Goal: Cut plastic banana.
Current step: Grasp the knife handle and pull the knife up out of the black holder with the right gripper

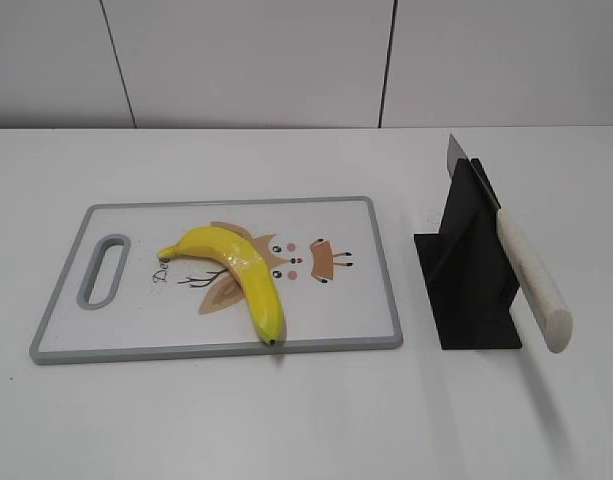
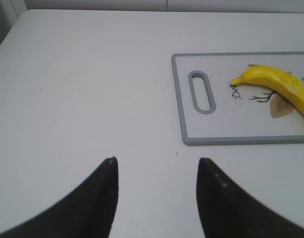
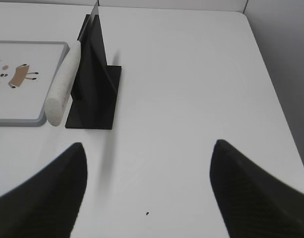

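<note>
The knife is in the black stand. My right gripper will go to it next and close around the middle of its white handle point(image 1: 532, 272) point(image 3: 64, 82).
The plastic banana point(image 1: 238, 270) is glossy yellow and curved, lying on the white cutting board point(image 1: 356, 300) with its dark tip at the board's front edge. It also shows in the left wrist view point(image 2: 280, 84). A knife with a white handle point(image 1: 534, 282) rests slanted in a black stand point(image 1: 468, 270), right of the board; the handle also shows in the right wrist view point(image 3: 61, 85). My left gripper point(image 2: 156, 163) is open and empty over bare table, left of and in front of the board. My right gripper point(image 3: 148, 148) is open and empty, in front of the stand. Neither gripper shows in the exterior view.
The cutting board has a grey rim, a handle slot point(image 1: 103, 270) at its left end and a cartoon print. The white table point(image 1: 306, 410) ends at a wall behind. The table's right edge point(image 3: 271, 84) is well away from my right gripper, across bare table.
</note>
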